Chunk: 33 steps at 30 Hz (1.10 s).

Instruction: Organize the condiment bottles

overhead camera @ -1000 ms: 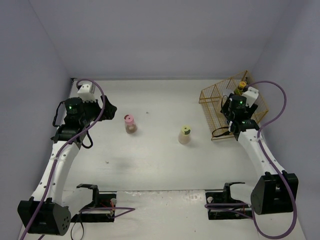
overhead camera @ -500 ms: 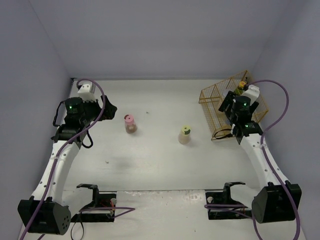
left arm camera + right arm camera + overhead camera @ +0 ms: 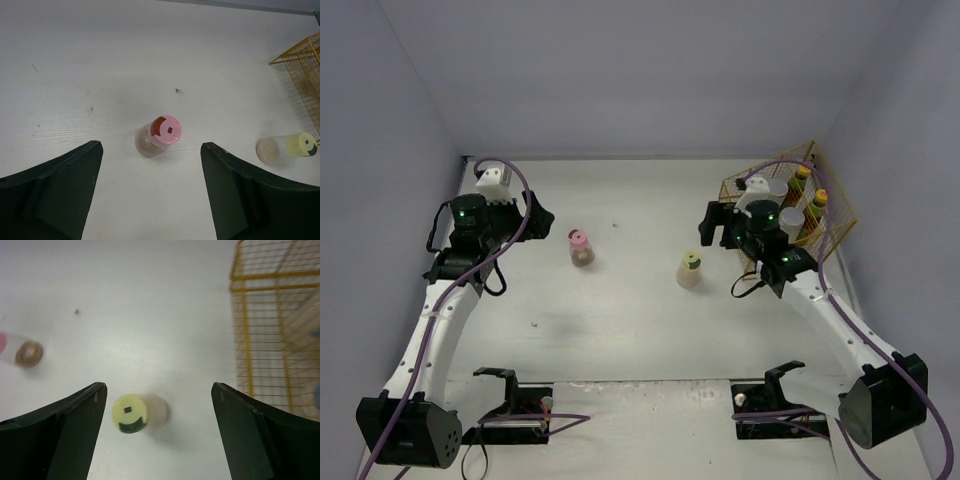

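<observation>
The robot's right gripper will close around the lid (image 3: 691, 260) (image 3: 131, 413) of the jar with the yellow-green lid, which stands on the table outside the gold wire basket.
The pink-lidded brown jar (image 3: 580, 247) stands left of the table's middle; in the left wrist view the jar (image 3: 162, 135) is just ahead of my open, empty left gripper (image 3: 150, 161), which hovers left of it (image 3: 535, 215). The pale yellow-green-lidded jar (image 3: 689, 270) stands mid-right. In the right wrist view this jar (image 3: 129, 413) is between the wide-open fingers of my empty right gripper (image 3: 159, 395), nearer the left finger; the gripper (image 3: 715, 232) hangs above it. Two yellow-capped sauce bottles (image 3: 801, 178) and two silver-lidded jars (image 3: 792, 222) stand in the gold wire basket (image 3: 735, 190).
The basket sits at the back right, close to the right wall, and its wire side (image 3: 270, 330) shows right of my right gripper. The yellow-green-lidded jar (image 3: 292, 148) and a basket corner (image 3: 302, 70) show at the right of the left wrist view.
My right gripper has swung left from over the basket to above the yellow-green-lidded jar, uncovering the bottles in the basket. The left arm has not moved.
</observation>
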Available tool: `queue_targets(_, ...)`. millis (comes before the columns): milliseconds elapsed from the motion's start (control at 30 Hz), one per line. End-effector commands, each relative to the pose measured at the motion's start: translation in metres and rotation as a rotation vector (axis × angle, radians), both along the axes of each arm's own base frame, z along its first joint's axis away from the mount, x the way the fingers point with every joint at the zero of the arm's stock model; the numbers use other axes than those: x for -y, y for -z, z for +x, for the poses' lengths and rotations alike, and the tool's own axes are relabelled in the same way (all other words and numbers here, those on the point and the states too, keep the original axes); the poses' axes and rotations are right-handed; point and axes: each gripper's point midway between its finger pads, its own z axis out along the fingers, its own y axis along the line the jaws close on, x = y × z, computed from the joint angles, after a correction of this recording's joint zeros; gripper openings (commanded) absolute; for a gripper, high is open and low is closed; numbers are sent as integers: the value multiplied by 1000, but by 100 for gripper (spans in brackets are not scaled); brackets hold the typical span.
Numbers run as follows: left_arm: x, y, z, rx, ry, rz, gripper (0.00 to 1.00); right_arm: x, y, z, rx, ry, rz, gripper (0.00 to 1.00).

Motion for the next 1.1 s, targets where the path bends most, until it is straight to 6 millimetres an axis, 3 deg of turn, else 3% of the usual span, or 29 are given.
queue_targets(0, 1, -33, 10, 103, 3, -23, 80, -34, 8, -1, 4, -136, 2, 89)
queue_targets(367, 1, -33, 10, 103, 4, -22, 80, -77, 72, -9, -150, -295, -77, 91)
queue_targets(533, 0, -33, 9, 103, 2, -21, 80, -81, 91, -10, -188, -297, -117, 84)
queue_targets(667, 0, -33, 10, 103, 2, -21, 80, -76, 94, -10, -191, -268, -145, 75)
queue_targets(733, 1, -33, 9, 103, 4, -22, 80, -73, 94, -9, -188, -251, -162, 63)
queue_targets(833, 1, -33, 10, 103, 4, -22, 80, -69, 91, -7, -176, -225, -178, 33)
queue_targets(867, 1, -33, 9, 103, 3, -23, 80, -68, 89, -6, -174, -224, -177, 17)
queue_targets(967, 1, -33, 9, 101, 5, -24, 80, -63, 72, 3, -133, -176, -191, 0)
queue_targets(1067, 1, -33, 10, 101, 3, -24, 80, -61, 44, 19, -82, -145, -193, 0)
